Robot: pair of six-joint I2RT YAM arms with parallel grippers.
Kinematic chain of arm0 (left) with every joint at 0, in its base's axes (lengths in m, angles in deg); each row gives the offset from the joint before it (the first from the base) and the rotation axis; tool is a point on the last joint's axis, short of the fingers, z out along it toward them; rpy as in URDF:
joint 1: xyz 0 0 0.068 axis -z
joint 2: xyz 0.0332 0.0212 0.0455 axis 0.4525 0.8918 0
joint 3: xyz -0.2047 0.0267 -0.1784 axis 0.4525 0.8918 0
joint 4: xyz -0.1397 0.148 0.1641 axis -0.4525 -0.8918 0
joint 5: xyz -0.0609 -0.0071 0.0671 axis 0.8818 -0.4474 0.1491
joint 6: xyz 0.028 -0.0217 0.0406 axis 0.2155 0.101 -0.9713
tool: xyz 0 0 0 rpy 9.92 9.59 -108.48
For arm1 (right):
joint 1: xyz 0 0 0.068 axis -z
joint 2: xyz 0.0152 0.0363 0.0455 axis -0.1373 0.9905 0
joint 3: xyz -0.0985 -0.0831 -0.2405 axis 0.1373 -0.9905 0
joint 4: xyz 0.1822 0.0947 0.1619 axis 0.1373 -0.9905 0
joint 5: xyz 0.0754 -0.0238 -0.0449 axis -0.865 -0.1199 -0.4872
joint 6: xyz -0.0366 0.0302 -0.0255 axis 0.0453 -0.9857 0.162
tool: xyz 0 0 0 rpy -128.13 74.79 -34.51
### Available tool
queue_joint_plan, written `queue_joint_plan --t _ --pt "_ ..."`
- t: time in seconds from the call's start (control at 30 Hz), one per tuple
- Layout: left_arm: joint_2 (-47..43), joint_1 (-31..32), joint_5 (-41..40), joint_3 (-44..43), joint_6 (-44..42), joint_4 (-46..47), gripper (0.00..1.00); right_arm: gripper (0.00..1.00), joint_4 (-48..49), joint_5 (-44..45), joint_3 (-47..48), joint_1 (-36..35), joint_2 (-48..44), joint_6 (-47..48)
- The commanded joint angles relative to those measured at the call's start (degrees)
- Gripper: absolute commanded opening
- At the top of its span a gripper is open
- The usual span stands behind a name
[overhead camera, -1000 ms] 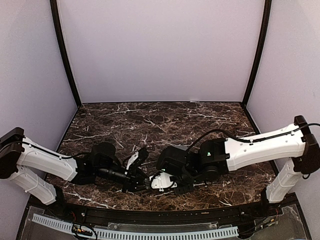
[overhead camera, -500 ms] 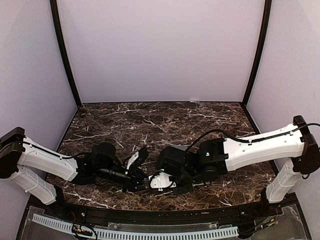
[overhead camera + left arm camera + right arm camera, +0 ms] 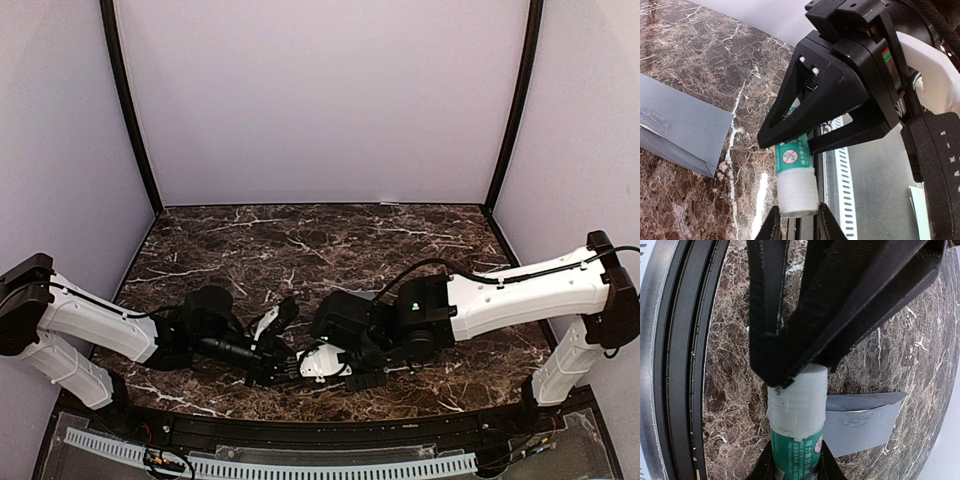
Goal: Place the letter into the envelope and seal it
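The robot's right gripper will set the glue stick down on the marble (image 3: pixel 414 301) next to the envelope, away from the left gripper. The glue stick is still held up in the air over the marble, near the table's front edge.
A white-and-green glue stick (image 3: pixel 794 172) is held between both grippers just above the near table edge. My left gripper (image 3: pixel 796 222) is shut on its white cap. My right gripper (image 3: pixel 795 466) is shut on its green body (image 3: pixel 797 452), and the white cap (image 3: pixel 796 400) points at the left fingers. The blue-grey envelope (image 3: pixel 682 131) lies flat on the marble beside the grippers. It also shows in the right wrist view (image 3: pixel 860 425), with a flap crease across it. The tan letter is out of view. In the top view the grippers (image 3: pixel 300 365) meet at front centre.
The dark marble table (image 3: pixel 330 245) stretches back to lilac walls. A black rim and a metal ledge (image 3: pixel 670 365) run along the near edge right under the grippers. A white slotted cable duct (image 3: pixel 270 465) lies below it.
My right gripper has edged slightly left toward the left gripper. Both stay closed on the glue stick.
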Motion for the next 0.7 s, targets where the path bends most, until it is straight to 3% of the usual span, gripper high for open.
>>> queue_joint_plan --t 0.0,0.67 --pt "-0.83 0.69 -1.04 -1.18 -1.5 7.39 0.07 0.0 16.54 -10.87 4.94 -1.58 0.36 -1.29" --pt "-0.36 1.6 -3.64 -1.88 -3.16 6.43 0.06 0.0 17.72 -30.87 12.93 1.02 4.69 -12.53"
